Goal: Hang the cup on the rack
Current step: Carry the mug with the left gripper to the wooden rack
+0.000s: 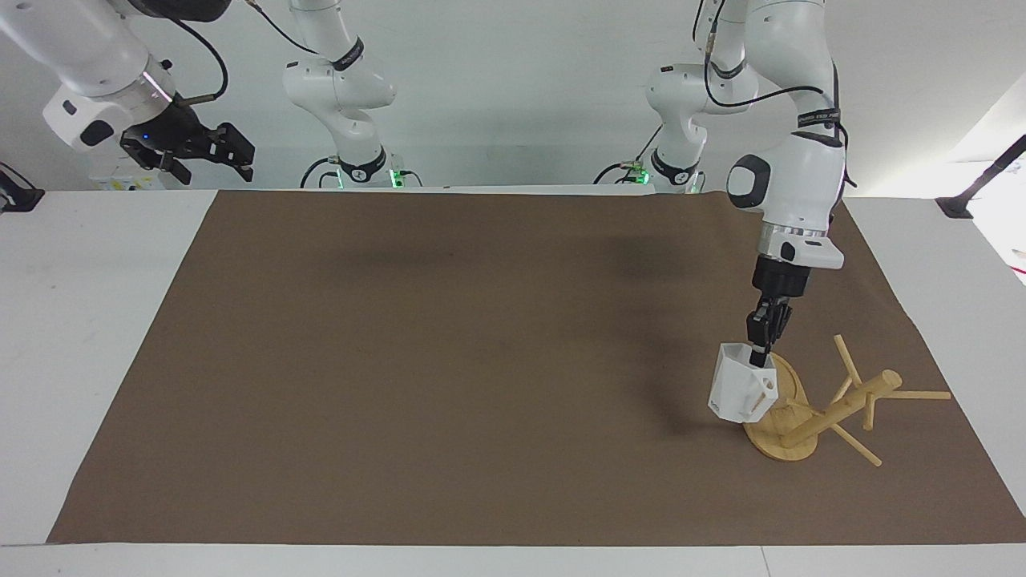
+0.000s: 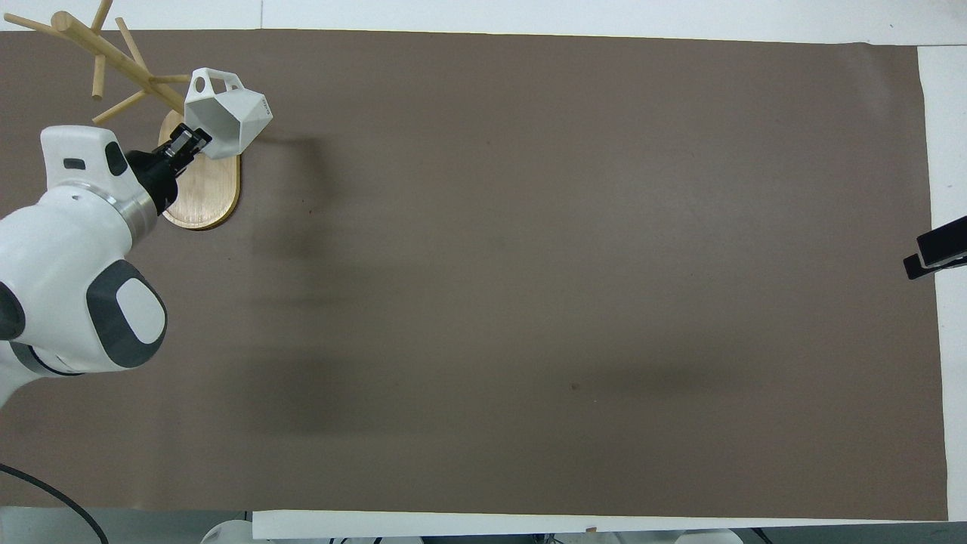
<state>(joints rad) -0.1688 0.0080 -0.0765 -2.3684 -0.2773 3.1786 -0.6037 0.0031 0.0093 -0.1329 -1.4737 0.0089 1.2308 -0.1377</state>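
Note:
Next, I let go of the white cup with my left gripper on the rack's peg pointing (image 2: 189, 106) toward the middle of the table.
The white faceted cup (image 1: 739, 393) hangs from my left gripper (image 1: 758, 357), which is shut on its rim. It is held tipped on its side, its mouth toward the gripper, over the end of the rack's oval base (image 1: 789, 445) that lies toward the top of the overhead view. The bamboo rack (image 1: 850, 401) stands at the left arm's end of the table, with its post and pegs leaning away from the cup. In the overhead view the cup (image 2: 230, 117) has its handle close to a peg (image 2: 168, 78) of the rack (image 2: 106, 53); I cannot tell if they touch. My left gripper (image 2: 190, 143) is over the base. My right gripper (image 1: 210, 164) waits open, raised at the right arm's end.
A brown mat (image 1: 481, 361) covers most of the white table (image 1: 80, 320). Only the tip of my right gripper (image 2: 933, 255) shows in the overhead view, at the mat's edge.

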